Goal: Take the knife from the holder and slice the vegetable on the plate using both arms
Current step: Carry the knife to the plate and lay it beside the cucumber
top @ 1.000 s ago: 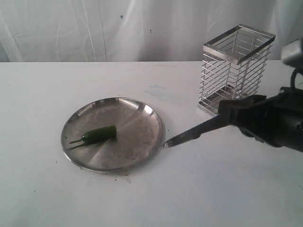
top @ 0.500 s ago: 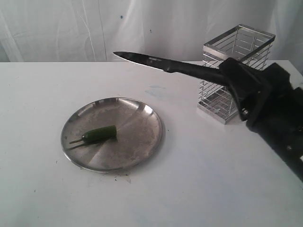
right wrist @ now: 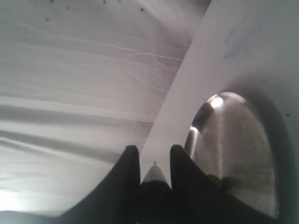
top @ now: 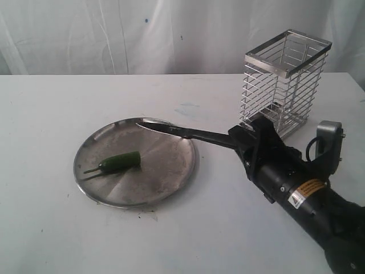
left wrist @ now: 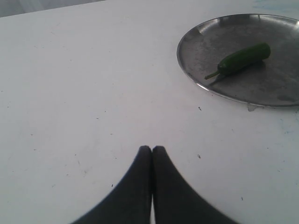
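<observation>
The black knife will go down from my right gripper across the steel plate's rim [top: 180,160], with the knife's tip by the chilli's blunt end.
The green chilli [top: 118,161] lies on the steel plate [top: 171,182], left of its middle, stem pointing left. My right gripper [top: 244,141] is shut on the black knife [top: 182,132] by its handle. The blade reaches leftward over the plate's far right rim, its tip up and right of the chilli. In the right wrist view the blade [right wrist: 154,175] shows end-on between the fingers [right wrist: 131,172], with the plate [right wrist: 233,140] beside it. The left gripper [left wrist: 152,149] is shut and empty above bare table, apart from the plate [left wrist: 201,84] and chilli [left wrist: 243,59]. It is out of the exterior view.
The silver wire-mesh holder [top: 285,85] stands empty at the back right, just behind my right arm [top: 308,200]. A white curtain hangs behind the white table [top: 188,240].
The right arm has swung the knife down from high above the table to low over the plate's far right rim. The arm now reaches in from the lower right. The chilli has not moved.
</observation>
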Tool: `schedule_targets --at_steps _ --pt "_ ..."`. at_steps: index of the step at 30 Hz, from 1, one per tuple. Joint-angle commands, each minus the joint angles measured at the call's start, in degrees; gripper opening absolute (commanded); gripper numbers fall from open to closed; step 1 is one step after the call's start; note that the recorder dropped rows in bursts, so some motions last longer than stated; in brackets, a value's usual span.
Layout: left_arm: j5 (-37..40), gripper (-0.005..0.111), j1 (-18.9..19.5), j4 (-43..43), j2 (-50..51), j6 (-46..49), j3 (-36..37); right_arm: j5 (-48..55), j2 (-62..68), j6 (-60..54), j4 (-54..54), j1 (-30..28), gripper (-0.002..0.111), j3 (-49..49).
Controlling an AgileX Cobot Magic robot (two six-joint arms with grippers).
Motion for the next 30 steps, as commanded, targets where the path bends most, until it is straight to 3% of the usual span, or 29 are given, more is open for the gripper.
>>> schedule_targets --at_steps 1,9,18,20,26,30 --pt "-0.2 0.000 0.0 -0.3 -0.3 0.0 0.1 -2.0 4.2 0.3 3.2 0.0 0.000 -3.6" --pt "-0.2 0.000 0.0 -0.3 -0.3 0.0 0.1 -2.0 12.7 -0.2 0.8 0.0 0.000 -10.1" --pt "-0.2 0.000 0.0 -0.3 -0.3 0.0 0.1 -2.0 17.2 -1.8 -1.3 0.0 0.000 -10.9" --pt "-0.2 0.000 0.0 -0.3 -0.3 0.0 0.1 2.2 17.2 -1.4 -1.3 0.0 0.001 -11.0" --pt "-0.2 0.000 0.0 -0.3 -0.3 0.0 0.1 5.3 17.2 -0.9 -3.6 0.0 0.045 -11.1" --pt "-0.2 0.000 0.0 -0.3 -0.3 0.0 0.1 5.3 17.2 -0.9 -5.6 0.0 0.052 -11.1"
